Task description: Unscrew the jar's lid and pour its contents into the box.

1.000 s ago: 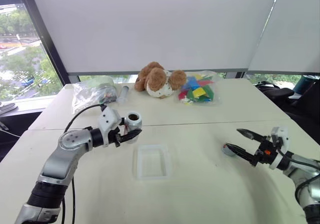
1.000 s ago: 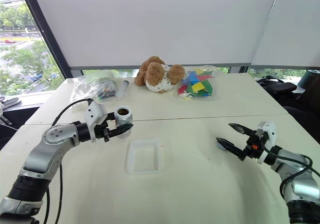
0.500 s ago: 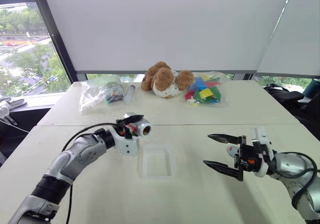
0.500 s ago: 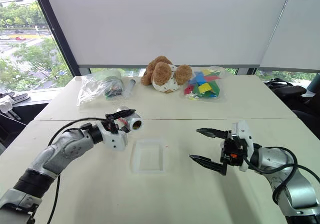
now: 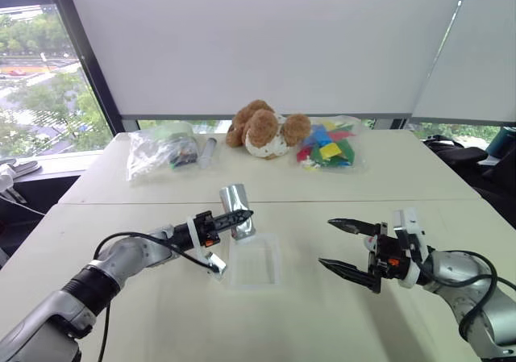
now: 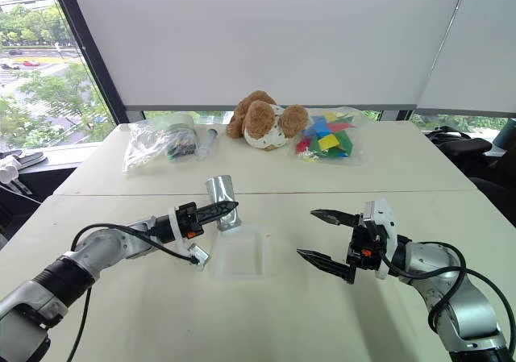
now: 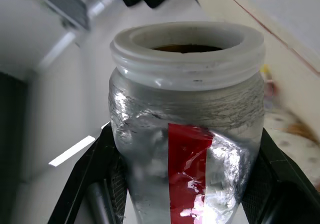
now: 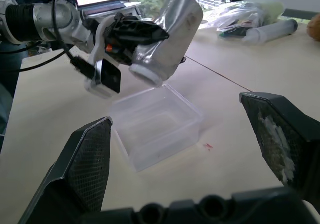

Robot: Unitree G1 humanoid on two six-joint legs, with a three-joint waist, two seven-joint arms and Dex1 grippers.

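My left gripper needs to put the jar, now tipped just above the box's edge, upright on the bare table [image 5: 101,266] near the window-side edge, away from the box. It will let go of the jar there.
My left gripper [image 5: 240,217] is shut on the jar [image 5: 234,197], a silvery jar with a red strip. The jar is tipped with its open mouth down, just above the far left edge of the box [image 5: 278,259]. The left wrist view shows the jar [image 7: 185,134] without a cap between the black fingers [image 7: 85,184], and brown contents [image 7: 186,48] inside the mouth. The translucent box lies flat on the table. My right gripper [image 5: 325,243] hovers open to the right of the box, holding nothing. The lid is out of view.
At the back of the table lie a brown teddy bear [image 5: 262,128], a bag of coloured blocks [image 5: 326,148], a clear bag [image 5: 157,148] and a white tube [image 5: 205,151]. Windows run along the left.
My left wrist has rolled and turned the jar from upright to mouth down over the box. My right gripper has moved in towards the box and stayed open.
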